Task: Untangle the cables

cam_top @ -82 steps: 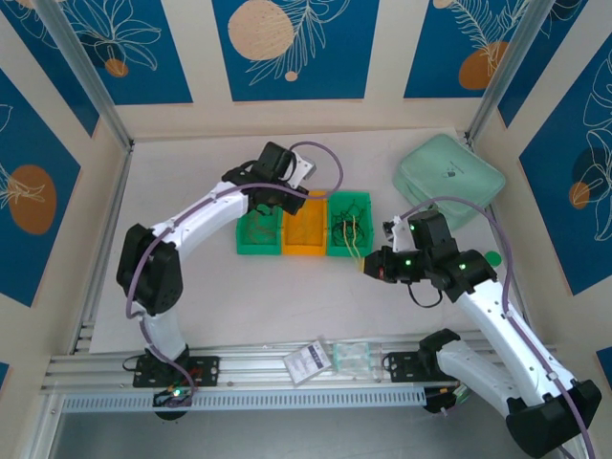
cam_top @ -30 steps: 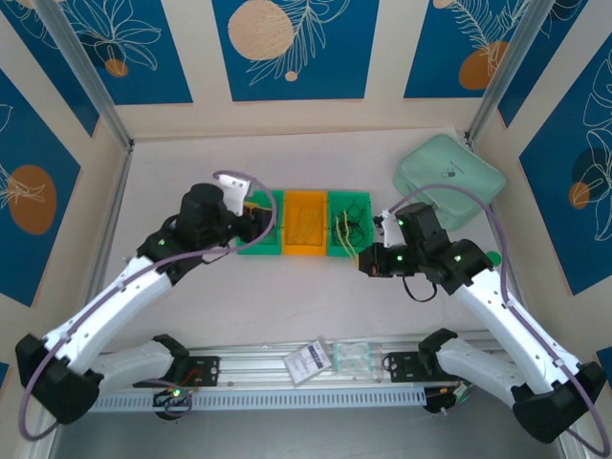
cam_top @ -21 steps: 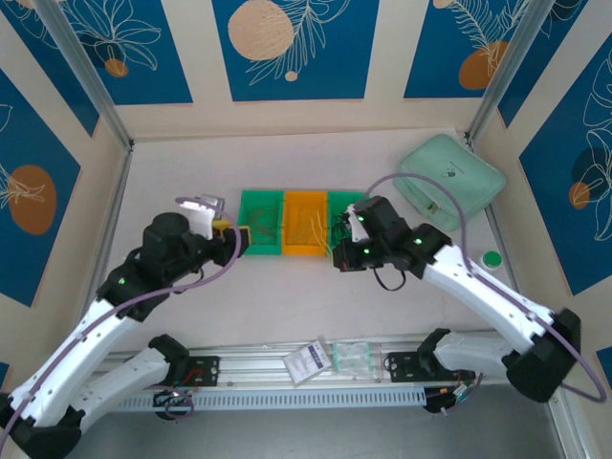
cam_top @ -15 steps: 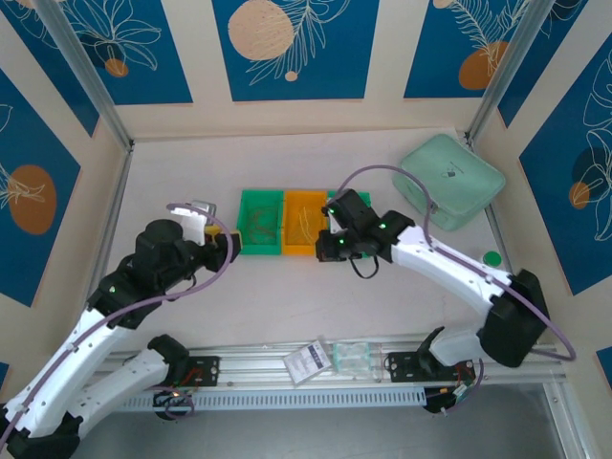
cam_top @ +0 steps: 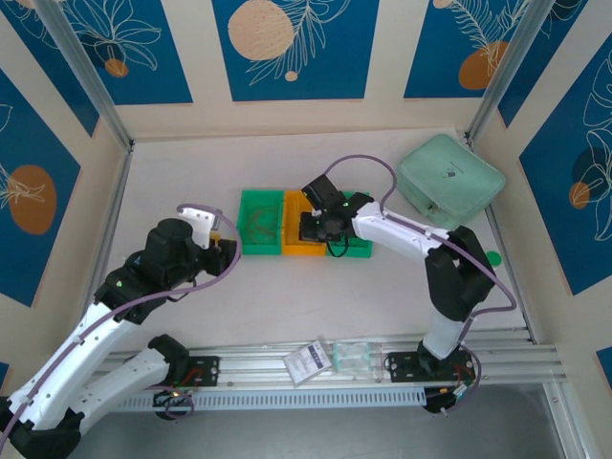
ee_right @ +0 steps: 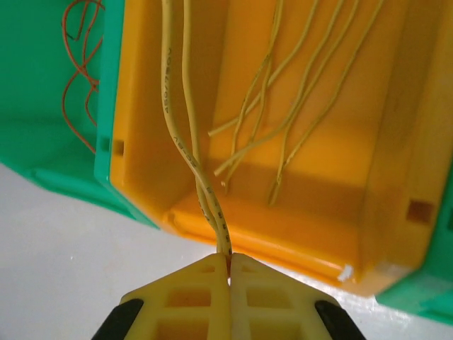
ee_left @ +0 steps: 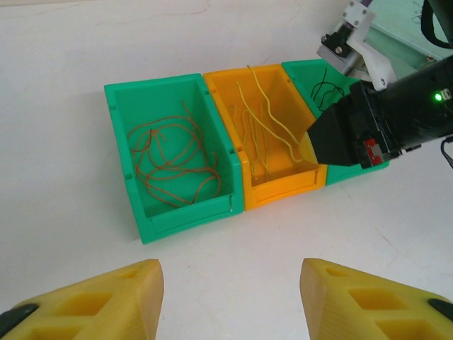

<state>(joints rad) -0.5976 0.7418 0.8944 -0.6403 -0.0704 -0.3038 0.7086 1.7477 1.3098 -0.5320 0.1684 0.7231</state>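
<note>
The robot's right gripper should release the two pale yellow cables on top of the other cables inside the orange bin (cam_top: 304,225) (ee_right: 290,64).
Three bins stand in a row. The left green bin (ee_left: 141,212) holds red cables (ee_left: 173,159), the orange bin (ee_left: 283,185) holds pale yellow cables (ee_left: 265,127), and the right green bin (ee_left: 301,71) holds dark cables (ee_left: 325,88). My right gripper (ee_right: 230,261) is shut on two pale yellow cables (ee_right: 177,106) that twist together and hang over the orange bin's (ee_right: 283,237) near wall. In the top view the right gripper (cam_top: 308,229) is above the orange bin (cam_top: 304,247). The left gripper (ee_left: 230,297) is open with nothing between its fingers, short of the bins over bare table, at the left gripper (cam_top: 227,251) spot left of the row.
A mint green pouch (cam_top: 449,179) lies at the back right. A white bottle with a green cap (cam_top: 491,257) stands by the right edge. Two small packets (cam_top: 308,361) lie on the rail at the table's near edge. Walls enclose the table on three sides.
My right gripper has swung left from the right green bin to the orange bin, carrying the yellow cables. The left arm has drawn back from the far end of the orange bin toward the near left.
</note>
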